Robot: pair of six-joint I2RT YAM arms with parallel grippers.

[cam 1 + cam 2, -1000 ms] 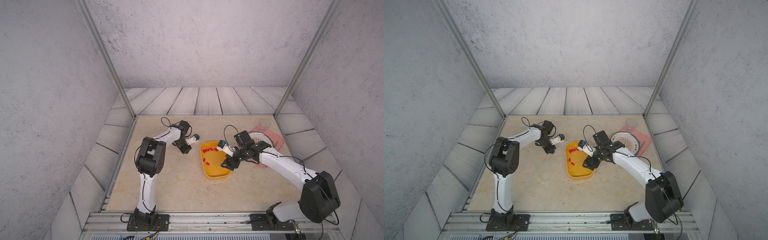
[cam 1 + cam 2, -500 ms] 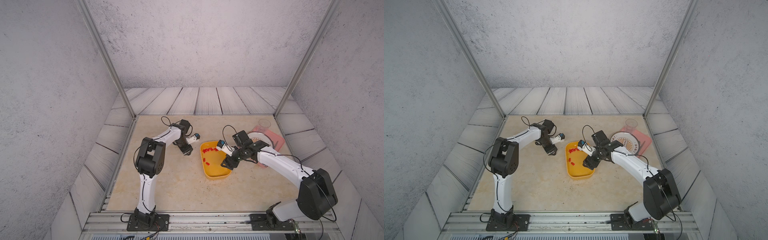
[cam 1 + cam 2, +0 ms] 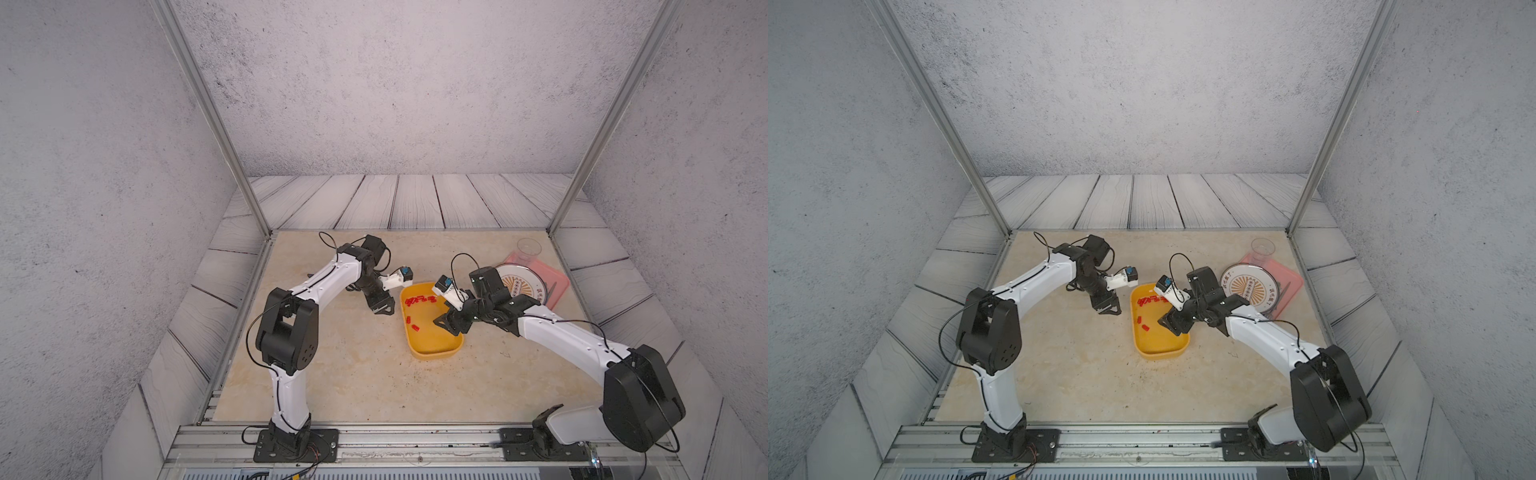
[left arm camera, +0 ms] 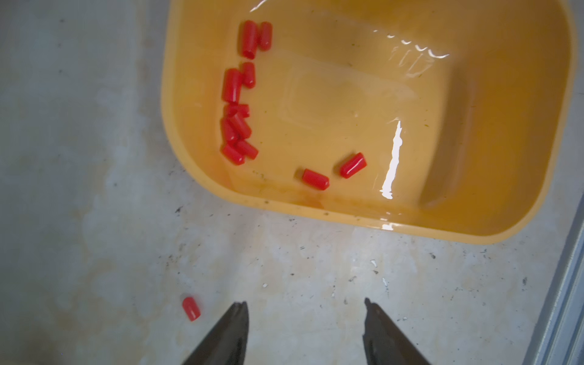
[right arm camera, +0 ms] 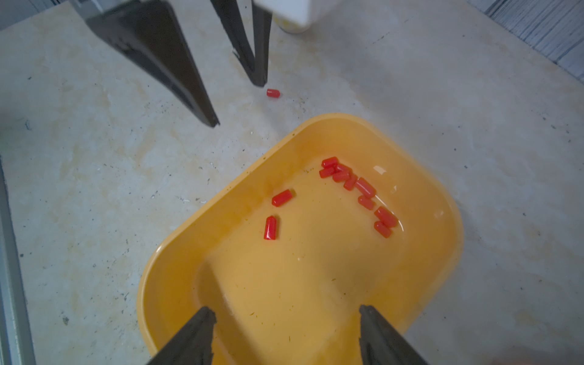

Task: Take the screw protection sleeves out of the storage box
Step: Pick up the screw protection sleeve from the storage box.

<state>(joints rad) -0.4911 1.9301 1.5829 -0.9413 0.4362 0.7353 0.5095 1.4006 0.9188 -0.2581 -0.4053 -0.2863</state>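
Observation:
The middle of the red sleeve (image 3: 415, 327) (image 4: 352, 165) inside the yellow storage box, farthest from the row of sleeves, will be gripped by my left gripper.
The yellow storage box (image 3: 436, 354) (image 3: 1158, 354) lies mid-table. Several red screw protection sleeves (image 3: 419, 299) (image 4: 235, 126) (image 5: 350, 180) lie along its far wall, and two lie apart near its left wall. A single sleeve (image 4: 191, 308) (image 5: 273, 93) rests on the table outside the box, next to one finger of my left gripper. My left gripper (image 3: 382, 309) (image 4: 305, 303) stands open and empty just left of the box. My right gripper (image 3: 446, 324) (image 5: 287, 311) hangs open and empty over the box's right side.
A pink tray (image 3: 559, 286) at the back right carries a patterned plate (image 3: 517, 286) and a clear cup (image 3: 528, 248). A metal rail (image 3: 415, 440) runs along the front edge. Frame posts stand at the back corners.
The left gripper has opened beside the box. The right arm has barely moved.

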